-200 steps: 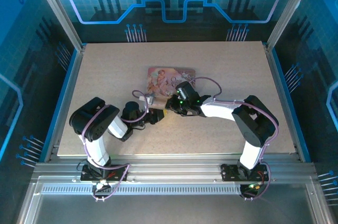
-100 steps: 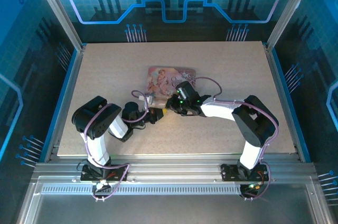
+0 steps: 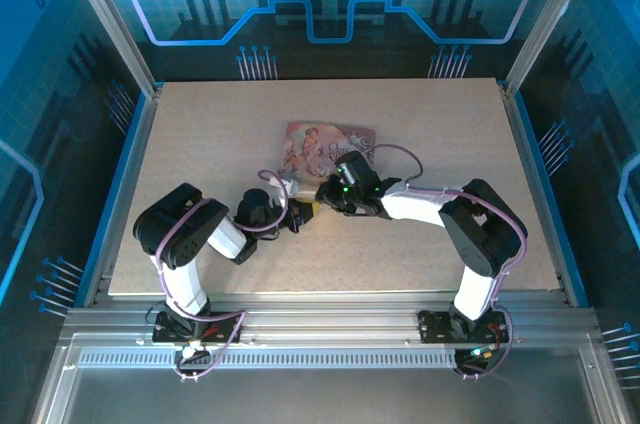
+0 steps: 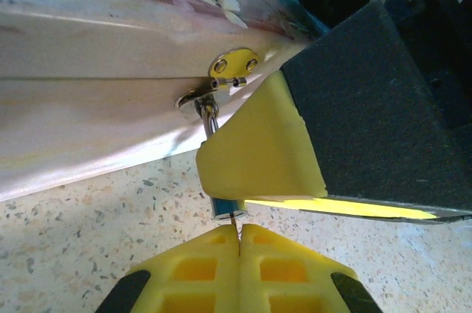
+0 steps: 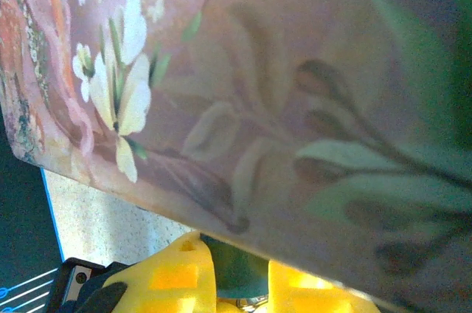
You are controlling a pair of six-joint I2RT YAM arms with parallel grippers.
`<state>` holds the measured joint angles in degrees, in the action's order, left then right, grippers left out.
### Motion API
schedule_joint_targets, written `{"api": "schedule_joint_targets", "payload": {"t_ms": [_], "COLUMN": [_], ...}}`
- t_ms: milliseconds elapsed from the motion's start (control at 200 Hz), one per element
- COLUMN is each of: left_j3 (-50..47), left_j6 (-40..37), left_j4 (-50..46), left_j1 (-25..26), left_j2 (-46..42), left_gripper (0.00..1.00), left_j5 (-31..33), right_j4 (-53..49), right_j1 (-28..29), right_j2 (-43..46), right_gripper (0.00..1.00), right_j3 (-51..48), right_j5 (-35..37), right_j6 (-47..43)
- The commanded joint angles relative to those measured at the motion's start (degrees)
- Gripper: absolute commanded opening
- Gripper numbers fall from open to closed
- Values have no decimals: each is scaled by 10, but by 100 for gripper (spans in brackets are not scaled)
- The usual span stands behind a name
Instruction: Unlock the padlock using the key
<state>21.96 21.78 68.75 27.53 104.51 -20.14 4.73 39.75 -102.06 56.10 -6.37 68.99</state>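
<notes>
My left gripper needs to open, swing round and take the key (image 4: 234, 221) close against the padlock, because its fingers hold the key short of the padlock's bottom end.
The blue padlock (image 4: 225, 207) hangs by its thin shackle (image 4: 209, 117) from the metal hasp (image 4: 232, 68) on the front of the pink box. My right gripper (image 5: 240, 283) is shut on the padlock (image 5: 234, 265), and one of its yellow fingers (image 4: 251, 150) covers most of the body. My left gripper (image 4: 239, 233) is shut on the thin key (image 4: 236, 226). The key's tip meets the padlock's silvery bottom end. In the top view the left gripper (image 3: 297, 216) and right gripper (image 3: 320, 202) meet tip to tip at the box's near edge.
The pink illustrated box (image 3: 326, 149) lies mid-table just beyond both grippers, and its lid (image 5: 295, 91) looms close over the right wrist camera. Speckled tabletop (image 3: 200, 134) stretches around it. Metal frame rails (image 3: 330, 319) line the near edge.
The left gripper has moved right and slightly away, closing on the right gripper. The pink box has shifted a little to the right.
</notes>
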Motion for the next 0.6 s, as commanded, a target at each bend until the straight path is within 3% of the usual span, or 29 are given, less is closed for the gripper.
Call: {"api": "schedule_joint_targets", "payload": {"t_ms": [0, 75, 150, 235, 455, 595], "left_j3": [40, 37, 23, 3, -59, -61], "left_j6": [-35, -32, -32, -30, 49, 91], "left_j4": [17, 21, 22, 9, 64, 106], "left_j1": [12, 13, 12, 7, -39, -53], "left_j2": [11, 8, -1, -17, -28, 6], "left_gripper": [0, 0, 30, 44, 49, 41], "left_j5": [9, 13, 26, 29, -9, -48], "right_j4": [-44, -42, -44, -44, -46, -51], "right_j1": [20, 20, 14, 5, -8, -8], "right_j2": [-25, -27, -29, -32, -26, -23], "right_gripper": [0, 0, 0, 0, 0, 0], "right_j3": [9, 9, 10, 10, 8, 9], "right_j5": [-120, -117, -108, -100, -78, -72], "right_j6": [47, 48, 48, 48, 45, 40]}}
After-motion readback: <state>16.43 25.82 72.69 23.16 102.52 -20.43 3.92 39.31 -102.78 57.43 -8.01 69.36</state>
